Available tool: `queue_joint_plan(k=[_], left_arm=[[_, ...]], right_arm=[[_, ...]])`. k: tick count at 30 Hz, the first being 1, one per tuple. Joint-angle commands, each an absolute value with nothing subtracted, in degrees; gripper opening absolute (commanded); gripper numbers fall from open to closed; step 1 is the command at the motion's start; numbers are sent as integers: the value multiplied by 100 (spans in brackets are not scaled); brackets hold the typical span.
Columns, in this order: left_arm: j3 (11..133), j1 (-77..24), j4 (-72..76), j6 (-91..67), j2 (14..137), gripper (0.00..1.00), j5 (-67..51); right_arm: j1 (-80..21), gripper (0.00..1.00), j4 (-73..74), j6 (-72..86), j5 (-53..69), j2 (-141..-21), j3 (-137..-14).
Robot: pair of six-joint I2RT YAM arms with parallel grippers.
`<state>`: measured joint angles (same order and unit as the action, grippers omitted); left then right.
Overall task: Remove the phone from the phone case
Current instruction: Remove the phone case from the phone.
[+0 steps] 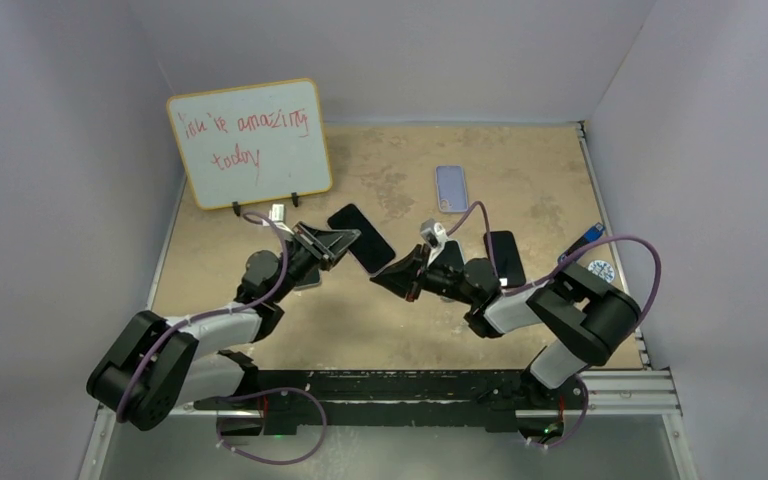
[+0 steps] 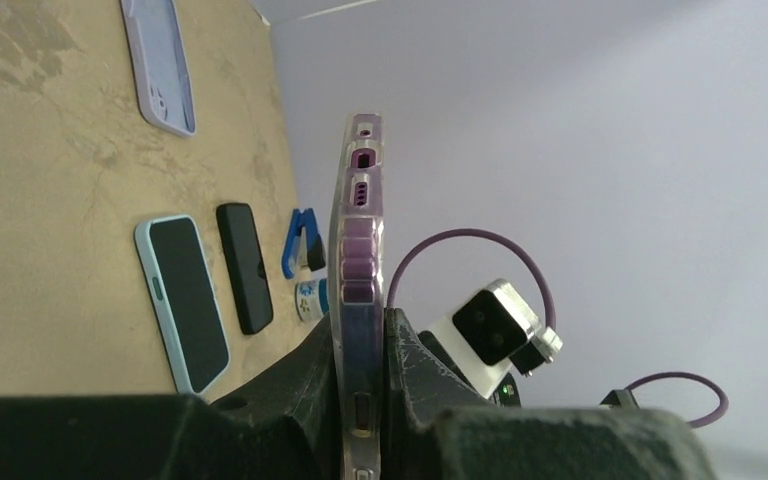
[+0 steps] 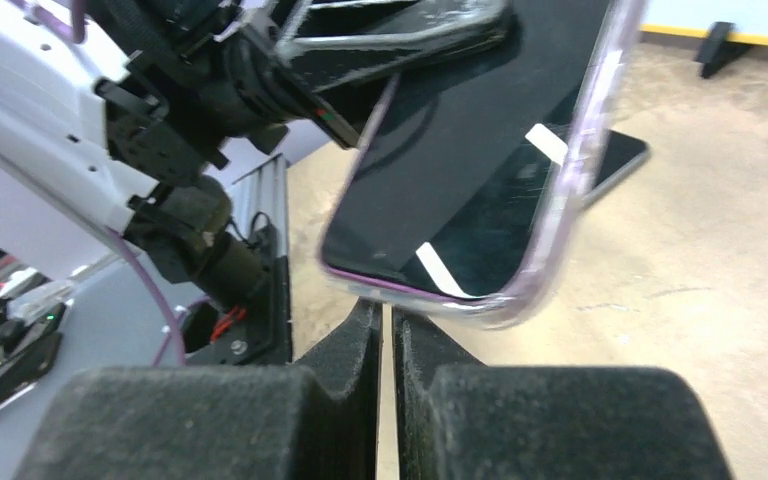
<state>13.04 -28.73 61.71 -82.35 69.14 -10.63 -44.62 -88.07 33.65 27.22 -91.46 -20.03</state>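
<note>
The case's lower edge is above my right gripper, which is shut and empty, so next I open it and pinch the case's lower corner [image 3: 508,308] before I peel the case off.
A phone with a black screen [image 3: 460,170] sits in a clear, purple-tinted case [image 3: 565,190]. My left gripper [image 2: 360,400] is shut on it, one finger on each face, and holds it above the table, seen edge-on in the left wrist view [image 2: 360,230]. In the top view the phone [image 1: 365,238] hangs between the two arms, with the left gripper [image 1: 322,243] at its left side. My right gripper [image 3: 385,315] is shut and empty, its tips right under the phone's lower edge; it also shows in the top view [image 1: 392,275]. I cannot tell whether they touch.
A lilac empty case [image 1: 451,188] lies at the back of the table. A phone in a light blue case [image 2: 185,300] and a black phone [image 1: 505,258] lie under the right arm. A blue clip [image 1: 585,240] and a small round item [image 1: 600,270] lie at the right edge. A whiteboard [image 1: 250,142] stands at the back left.
</note>
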Motion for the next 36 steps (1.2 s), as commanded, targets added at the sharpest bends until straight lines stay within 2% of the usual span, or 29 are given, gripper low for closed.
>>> queue_joint_plan(k=[1,8,14,17,21,24,28,36], left_arm=[[1725,-2826,6348,-7938,6976,0,-2267],[1943,-2494,6163,-7522,7058,0,-2865],[2171,-2034,5874,-7090,7033,0,-3463],[2364,-1960,5762,-6826,7023,0,-3833],[2640,-1874,5540,-6404,6961,0,-4358],[2778,-1863,5295,-6084,6838,0,-4612],[2857,-1863,5212,-5859,6710,0,-4765],[2910,-1963,5698,-6077,6781,0,-5082]], right_arm=[[-4120,0,-10186,2944,2595,-8928,-1958],[-4018,0,-9702,2943,2831,-8709,-1906],[-3948,31,-8512,2642,3281,-8200,-1785],[-3918,39,-7754,2407,3501,-7838,-1797],[-3845,57,-6781,2097,3964,-7437,-1947],[-3792,65,-5951,1700,4275,-7147,-2130],[-3707,69,-4783,1051,4428,-6782,-2371],[-3652,69,-3642,307,4774,-6633,-2852]])
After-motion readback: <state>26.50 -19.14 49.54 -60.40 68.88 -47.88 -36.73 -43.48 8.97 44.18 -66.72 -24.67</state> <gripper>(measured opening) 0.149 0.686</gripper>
